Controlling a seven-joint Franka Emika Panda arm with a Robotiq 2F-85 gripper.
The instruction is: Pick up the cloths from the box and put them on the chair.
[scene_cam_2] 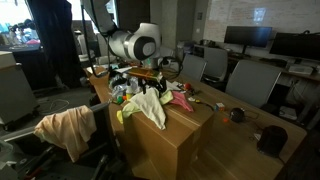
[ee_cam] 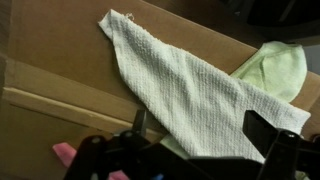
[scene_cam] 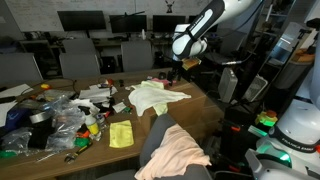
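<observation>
My gripper is going to close on the narrow end (scene_cam: 175, 95) (ee_cam: 162, 82) of the white cloth, just a little in from the cloth's pointed corner on the cardboard box.
A pale white-green cloth (scene_cam: 155, 96) lies over the top of the cardboard box (scene_cam_2: 178, 135), and one corner hangs over its edge (scene_cam_2: 148, 106). In the wrist view this ribbed white cloth (ee_cam: 185, 85) fills the middle, with a light green cloth (ee_cam: 277, 63) behind it and the box flap (ee_cam: 55, 60) beside it. My gripper (ee_cam: 200, 135) is open just above the white cloth, one finger on each side; it also shows in both exterior views (scene_cam: 178, 64) (scene_cam_2: 148, 76). A peach cloth (scene_cam: 178, 150) (scene_cam_2: 68, 128) lies draped on the chair (scene_cam_2: 100, 150).
A pink-red cloth (scene_cam_2: 181, 98) lies on the box top. A yellow cloth (scene_cam: 120, 134) and several bags and small items (scene_cam: 55, 118) clutter the table. Office chairs (scene_cam: 80, 62) and monitors stand behind. The base of my own arm (scene_cam: 295, 125) stands beside the chair.
</observation>
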